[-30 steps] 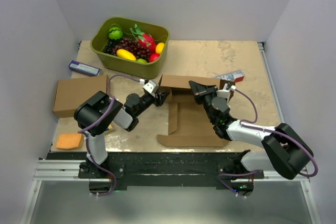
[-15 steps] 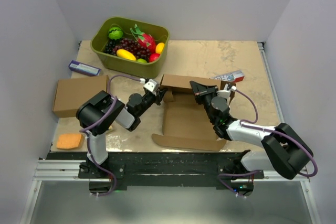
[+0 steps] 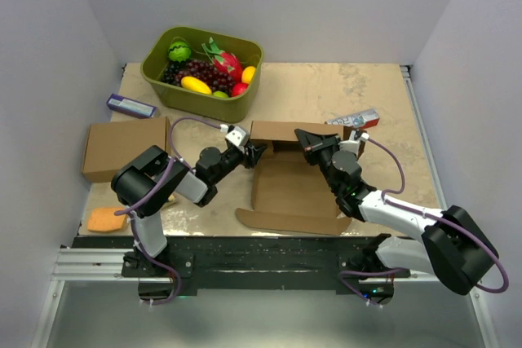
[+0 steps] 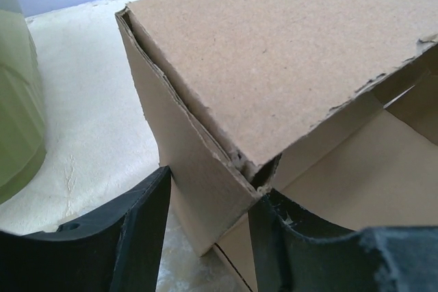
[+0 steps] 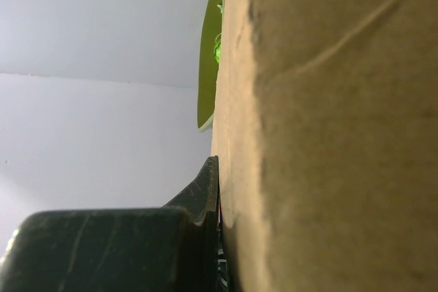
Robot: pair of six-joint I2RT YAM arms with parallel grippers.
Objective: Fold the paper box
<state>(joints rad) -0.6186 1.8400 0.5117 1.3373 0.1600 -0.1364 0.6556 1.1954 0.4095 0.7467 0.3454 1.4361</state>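
Next, I open my left gripper, as the paper box's side tab slants across its fingers, then line the fingers up with the tab and take the folded corner (image 4: 248, 174) deeper.
The paper box (image 3: 289, 189) lies open in the middle of the table, its back wall (image 3: 285, 130) folded up and a front flap (image 3: 285, 222) toward the arms. My left gripper (image 3: 251, 152) straddles the back left corner. In the left wrist view the corner (image 4: 205, 189) sits between both fingers (image 4: 140, 227), which touch it. My right gripper (image 3: 314, 146) is at the back wall's right part. In the right wrist view one finger (image 5: 205, 193) lies flat against a cardboard panel (image 5: 328, 141); the other finger is hidden behind it.
A green tub of fruit (image 3: 200, 99) stands at the back left. Another brown box (image 3: 122, 147) sits at the left edge, with an orange sponge (image 3: 108, 218) in front of it, a small blue box (image 3: 130, 106) behind it and a red-and-white packet (image 3: 359, 119) at the right.
The box's base and front flap have slid a little to the left, but the raised back wall has hardly moved. Both grippers stay at the back wall.
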